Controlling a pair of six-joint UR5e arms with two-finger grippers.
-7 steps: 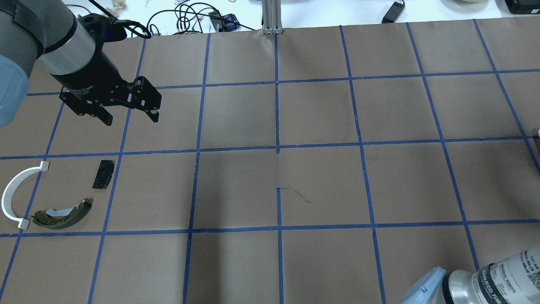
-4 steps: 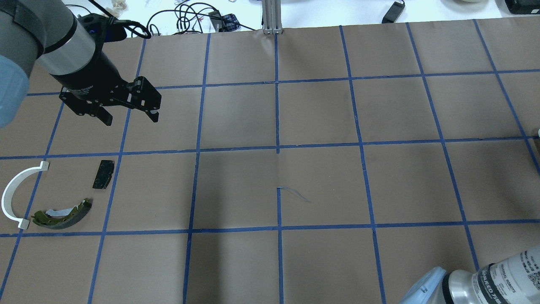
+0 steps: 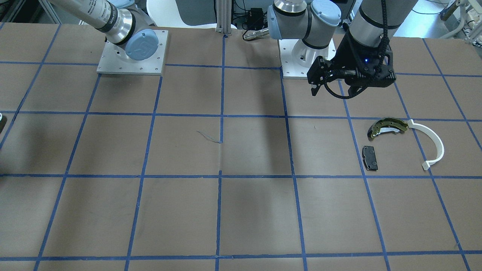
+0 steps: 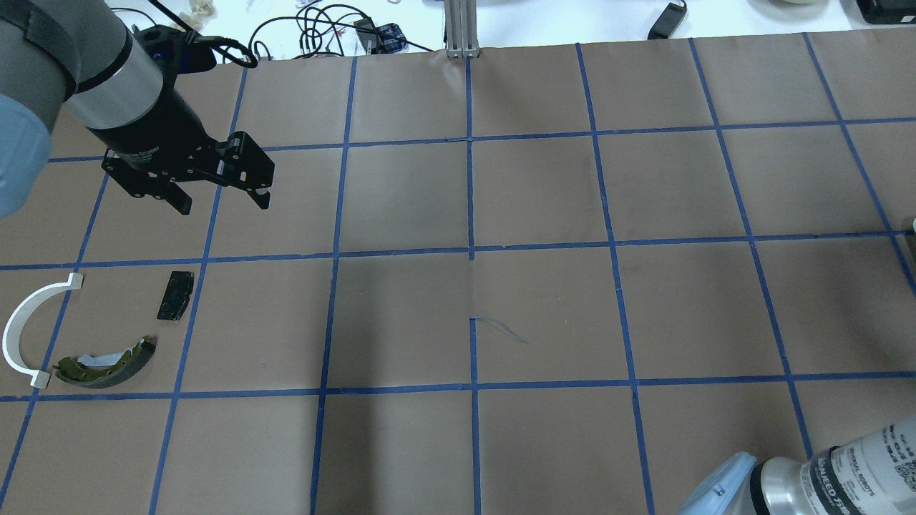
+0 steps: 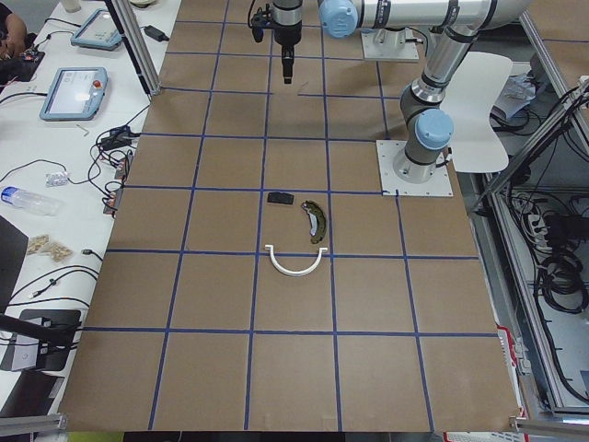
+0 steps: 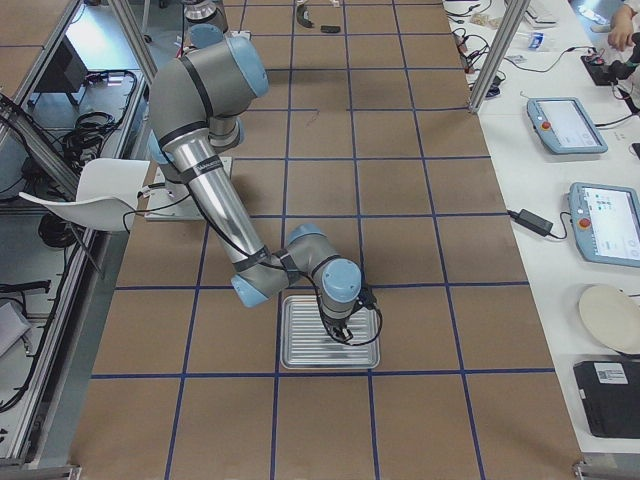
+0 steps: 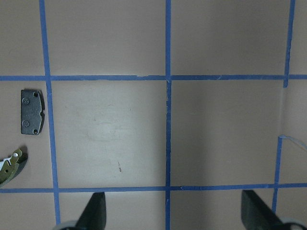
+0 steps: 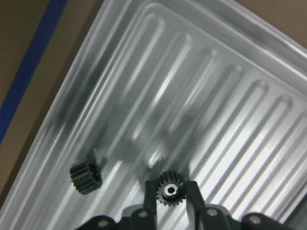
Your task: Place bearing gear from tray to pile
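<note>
I should set the black gear, now held over the ribbed metal tray, down with my right gripper on the pad side of the broken blue tape end (image 3: 244, 146).
My right gripper (image 8: 169, 196) is over the ribbed metal tray (image 8: 230, 96), shut on a small black bearing gear (image 8: 169, 190) with a shiny centre. A second black gear (image 8: 86, 177) lies on the tray to its left. In the exterior right view the tray (image 6: 300, 352) sits under that gripper. The pile lies at the table's left: an olive-gold brake shoe (image 4: 104, 363), a white half-ring (image 4: 21, 325) and a black pad (image 4: 175, 295). My left gripper (image 4: 222, 204) hangs open and empty above the table, beyond the pile.
The table is brown paper with a blue tape grid (image 4: 471, 247). An aluminium post (image 4: 461, 28) stands at the far edge, with cables (image 4: 322, 28) beside it. The pile also shows in the front view: shoe (image 3: 388, 126), half-ring (image 3: 433, 145), pad (image 3: 369, 157).
</note>
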